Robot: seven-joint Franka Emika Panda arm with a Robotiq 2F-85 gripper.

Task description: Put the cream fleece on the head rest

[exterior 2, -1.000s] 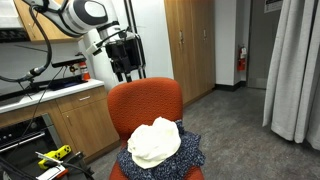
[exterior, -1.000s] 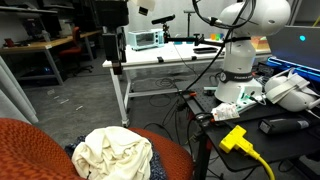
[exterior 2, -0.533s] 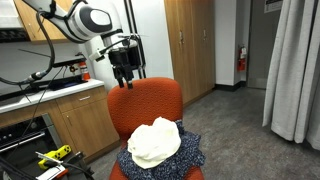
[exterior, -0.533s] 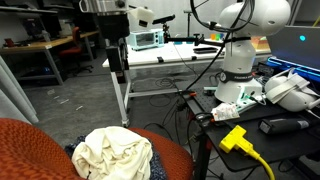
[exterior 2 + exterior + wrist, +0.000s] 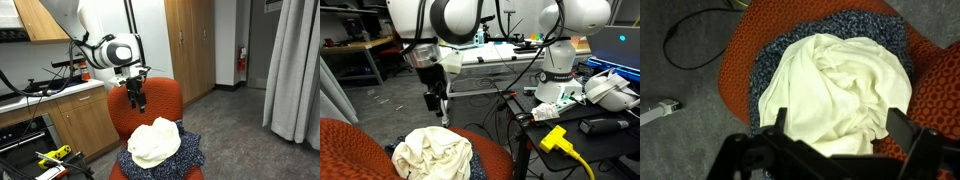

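My gripper will move down next to the cream fleece's end [image 5: 407, 148] [image 5: 837, 138] beside the back of the rust-orange chair and close there.
The cream fleece [image 5: 435, 154] lies bunched and wrinkled on the seat of the rust-orange chair, on top of a dark blue speckled fabric [image 5: 790, 50]. It also shows in an exterior view [image 5: 155, 141] and fills the middle of the wrist view [image 5: 840, 85]. The head rest [image 5: 145, 98] is the padded top of the chair back, bare. My gripper [image 5: 437, 100] hangs open and empty above the fleece, in front of the head rest [image 5: 135, 98]. In the wrist view its two fingers [image 5: 843, 125] spread wide over the fleece without touching it.
A white table [image 5: 490, 60] with equipment stands behind the chair. A yellow plug and cable [image 5: 560, 140] lie on a cluttered desk beside it. Wooden cabinets [image 5: 70, 120] and a counter stand behind the chair; grey curtains [image 5: 295, 70] hang to one side.
The arm has swung down and towards the chair. The gripper dropped from about level with the top of the chair back to just over the fleece. The fleece has not moved.
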